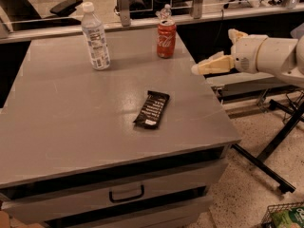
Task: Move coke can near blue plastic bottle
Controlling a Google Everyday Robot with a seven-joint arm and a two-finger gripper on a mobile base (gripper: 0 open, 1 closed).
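Observation:
The coke can has to move near the plastic bottle. So next I bring my gripper to the coke can's middle (166, 41) and close it there.
The coke can (166, 39), red with white script and a silver top, stands upright near the far right edge of the grey table (71, 127). The plastic bottle (95, 37), clear with a white cap and a pale label, stands upright at the far side, well to the left of the can. My gripper (213, 52) is off the table's right edge, to the right of the can and slightly nearer than it. Its cream fingers (212, 65) are spread apart, pointing left, and hold nothing.
A black snack bar wrapper (152, 109) lies flat near the middle of the table. The table has drawers with a black handle (126, 194) at the front. A black metal stand (270, 151) sits on the floor at the right. A railing and office chairs are behind the table.

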